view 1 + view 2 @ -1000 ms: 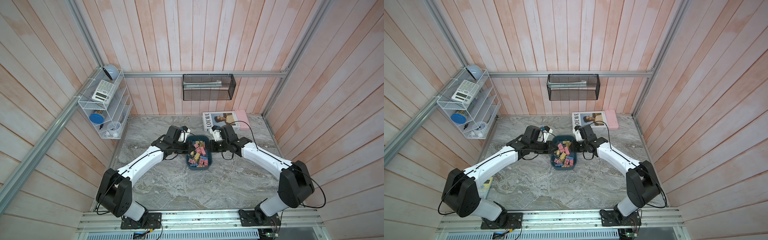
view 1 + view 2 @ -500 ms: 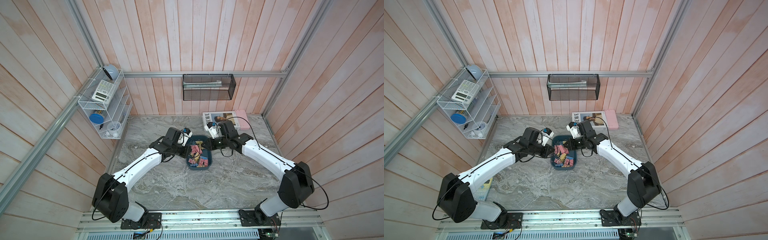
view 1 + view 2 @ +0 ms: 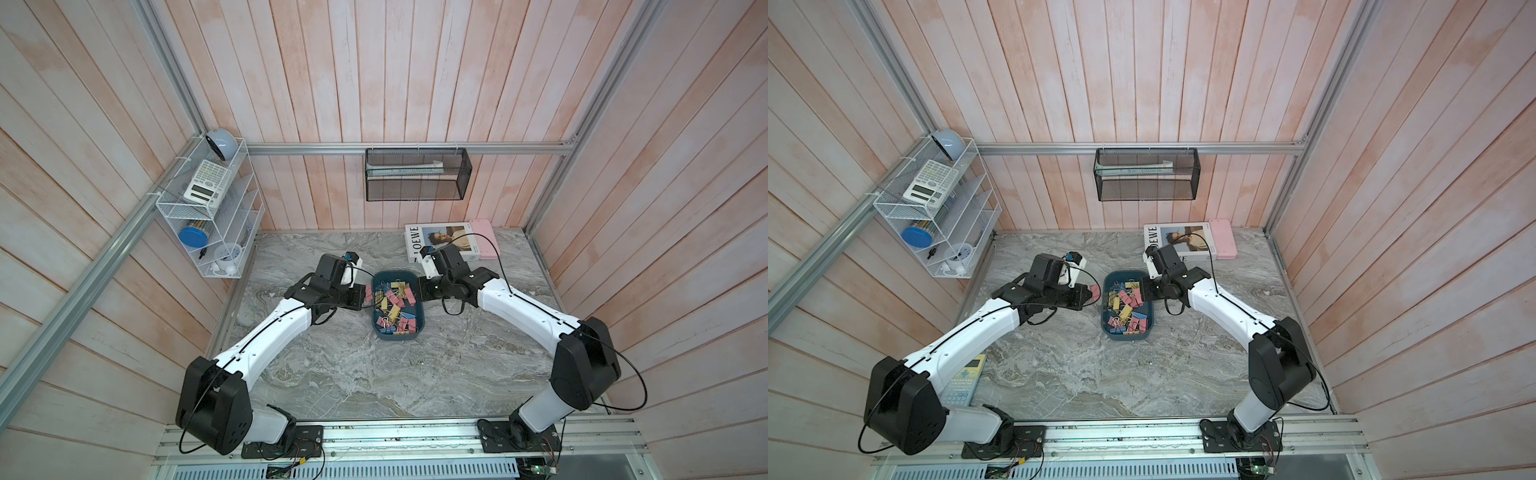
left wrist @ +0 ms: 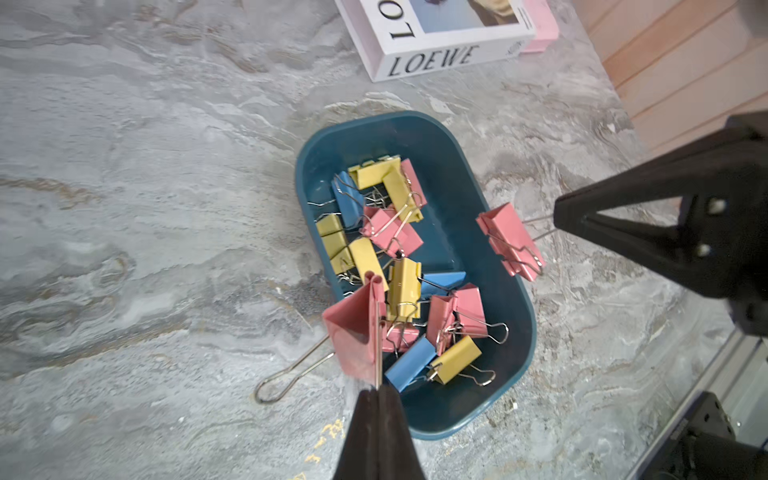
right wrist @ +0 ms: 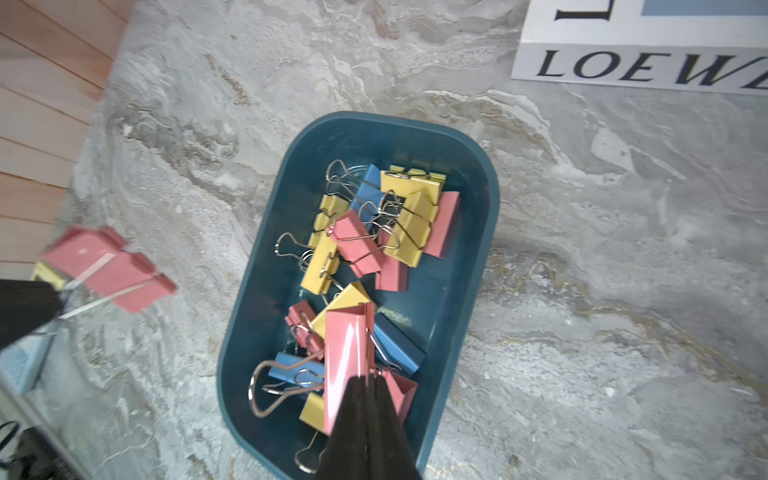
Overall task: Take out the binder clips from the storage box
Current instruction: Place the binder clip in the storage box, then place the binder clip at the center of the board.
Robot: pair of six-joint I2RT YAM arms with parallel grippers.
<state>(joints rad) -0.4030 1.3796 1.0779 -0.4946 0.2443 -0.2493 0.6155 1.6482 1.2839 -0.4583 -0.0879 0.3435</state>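
Note:
Next, my left gripper lets go of the pink clip on the bare table [image 3: 324,290] [image 4: 144,246] between the storage box and the wire rack.
The dark teal storage box [image 3: 419,328] [image 3: 1149,328] sits mid-table with several pink, yellow and blue binder clips [image 3: 392,309] [image 4: 403,282] [image 5: 361,245] heaped inside. My left gripper [image 4: 378,388] [image 3: 361,297] hangs at the box's left rim, shut on the wire handle of a pink clip [image 4: 353,332] [image 3: 1095,292]. My right gripper [image 5: 368,378] [image 3: 419,291] is over the box's right side. It is shut on the handle of another pink clip [image 5: 347,361] [image 4: 511,239], which hangs above the box.
A white LOEWE book [image 3: 440,243] and a pink case [image 3: 482,239] lie at the back right. A white wire rack [image 3: 212,220] hangs on the left wall. A black mesh basket [image 3: 417,174] hangs on the back wall. A calculator [image 3: 965,380] lies by the left arm's base.
My left gripper has drawn away to the left; my right gripper has hardly moved. Each carries a pink clip lifted off the heap.

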